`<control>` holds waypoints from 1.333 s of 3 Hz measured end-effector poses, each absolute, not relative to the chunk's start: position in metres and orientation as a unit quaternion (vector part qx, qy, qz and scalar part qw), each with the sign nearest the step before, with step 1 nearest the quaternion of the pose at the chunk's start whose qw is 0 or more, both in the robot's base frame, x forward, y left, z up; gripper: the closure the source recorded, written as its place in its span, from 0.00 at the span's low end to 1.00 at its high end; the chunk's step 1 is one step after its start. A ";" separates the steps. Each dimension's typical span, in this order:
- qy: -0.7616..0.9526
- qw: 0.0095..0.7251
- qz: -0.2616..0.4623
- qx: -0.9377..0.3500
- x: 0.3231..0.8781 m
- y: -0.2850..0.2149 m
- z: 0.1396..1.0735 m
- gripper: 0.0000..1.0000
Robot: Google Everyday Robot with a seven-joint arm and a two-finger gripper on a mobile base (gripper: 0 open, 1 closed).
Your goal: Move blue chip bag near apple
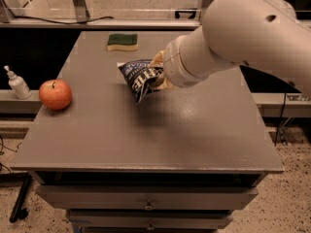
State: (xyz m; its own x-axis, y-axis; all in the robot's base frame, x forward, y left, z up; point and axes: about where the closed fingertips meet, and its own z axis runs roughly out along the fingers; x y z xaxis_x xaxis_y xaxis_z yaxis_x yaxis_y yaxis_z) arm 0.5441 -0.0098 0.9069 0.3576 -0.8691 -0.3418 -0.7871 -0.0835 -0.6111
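My gripper needs to release the blue chip bag on the grey table, so that it sits snug (88, 95) against the inner side of the apple.
The blue chip bag (138, 78) is a dark navy crinkly bag with white lettering, held in the air above the middle of the grey table (146, 135). My gripper (158, 76) is shut on the bag's right side, with the big white arm reaching in from the upper right. The apple (55, 94) is red-orange with a short stem and sits at the table's left edge, well to the left of the bag.
A green-and-yellow sponge (122, 41) lies at the table's far edge. A small white pump bottle (17, 84) stands on a ledge left of the table, behind the apple. Drawers (146, 198) are below the front edge.
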 end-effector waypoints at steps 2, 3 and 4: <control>0.497 0.389 -0.040 -0.774 0.549 0.078 0.884 1.00; 0.476 0.394 -0.032 -0.786 0.547 0.107 0.877 1.00; 0.467 0.394 -0.027 -0.791 0.548 0.125 0.868 1.00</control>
State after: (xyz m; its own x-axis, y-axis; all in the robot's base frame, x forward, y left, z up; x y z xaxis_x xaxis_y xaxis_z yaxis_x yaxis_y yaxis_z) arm 0.5482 0.1249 0.8684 0.5630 -0.7597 -0.3253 -0.7172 -0.2536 -0.6491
